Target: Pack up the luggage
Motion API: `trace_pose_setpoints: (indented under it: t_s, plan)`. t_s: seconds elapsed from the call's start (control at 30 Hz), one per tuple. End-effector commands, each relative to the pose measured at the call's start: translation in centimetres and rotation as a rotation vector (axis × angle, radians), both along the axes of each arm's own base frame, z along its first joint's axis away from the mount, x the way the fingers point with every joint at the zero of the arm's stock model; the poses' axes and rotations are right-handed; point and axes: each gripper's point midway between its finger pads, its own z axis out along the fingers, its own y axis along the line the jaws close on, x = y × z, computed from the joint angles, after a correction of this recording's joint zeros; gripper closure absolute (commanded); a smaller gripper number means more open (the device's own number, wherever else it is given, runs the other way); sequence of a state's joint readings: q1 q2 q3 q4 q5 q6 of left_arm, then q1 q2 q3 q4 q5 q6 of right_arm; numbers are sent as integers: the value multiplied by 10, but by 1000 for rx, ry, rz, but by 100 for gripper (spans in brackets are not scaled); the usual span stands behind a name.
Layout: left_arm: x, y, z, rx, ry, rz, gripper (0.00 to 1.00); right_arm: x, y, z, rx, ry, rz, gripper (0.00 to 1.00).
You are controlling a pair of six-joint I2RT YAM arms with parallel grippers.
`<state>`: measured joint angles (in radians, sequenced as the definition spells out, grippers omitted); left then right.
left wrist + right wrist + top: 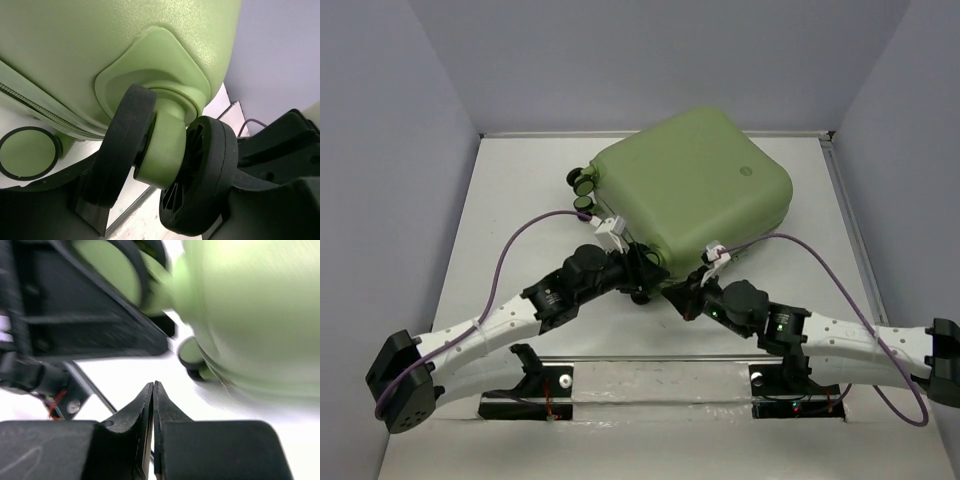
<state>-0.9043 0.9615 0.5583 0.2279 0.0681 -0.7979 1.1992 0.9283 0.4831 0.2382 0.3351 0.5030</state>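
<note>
The fingers of my right gripper are closed on air next to the luggage's corner, so next I open them and pinch the zipper pull (226, 385) under the luggage's edge.
The luggage (690, 185), a light-green hard-shell suitcase, lies closed and flat on the white table, toward the back. Two of its wheels (582, 190) stick out at its left side. My left gripper (642, 272) is at the case's near-left corner. In the left wrist view (185, 200) its jaws are closed on a double black caster wheel (170, 150) with a green hub, under the shell (100, 40). My right gripper (688, 298) is shut and empty just right of it, low by the same corner; its fingers (145, 405) are pressed together, and the blurred shell (250, 315) is above right.
Purple cables (520, 240) loop from both wrists over the table. The arms' base plate (660, 385) runs along the near edge. Grey walls enclose the table on the left, back and right. The left arm's gripper body (75, 315) fills the upper left of the right wrist view.
</note>
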Motion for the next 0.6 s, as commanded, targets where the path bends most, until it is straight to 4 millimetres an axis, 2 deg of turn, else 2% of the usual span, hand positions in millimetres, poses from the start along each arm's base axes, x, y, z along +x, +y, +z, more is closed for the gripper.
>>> trace_pose_setpoints:
  t_s: [0.0, 0.03, 0.07, 0.17, 0.27, 0.4, 0.47, 0.57]
  plan:
    - [12, -27, 66, -135, -166, -61, 94, 1, -50, -56, -97, 141, -177, 80]
    - [12, -29, 65, -135, -166, -69, 94, 0, -52, -60, -100, 152, -181, 70]
    - [12, -33, 64, -136, -163, -84, 94, 2, -56, -66, -113, 150, -202, 54]
    - [9, -40, 64, -145, -163, -117, 94, 10, -60, -70, -147, 138, -239, 42]
    - [9, -47, 66, -138, -175, -136, 94, 20, -58, -67, -181, 110, -271, 40]
    - [9, -51, 71, -141, -186, -152, 94, 49, -62, -63, -147, 85, -327, 39]
    - [8, -52, 74, -145, -189, -157, 94, 62, -71, -67, -134, 83, -365, 39]
    - [5, -54, 74, -141, -185, -174, 94, 77, -69, -54, -88, 25, -391, 39]
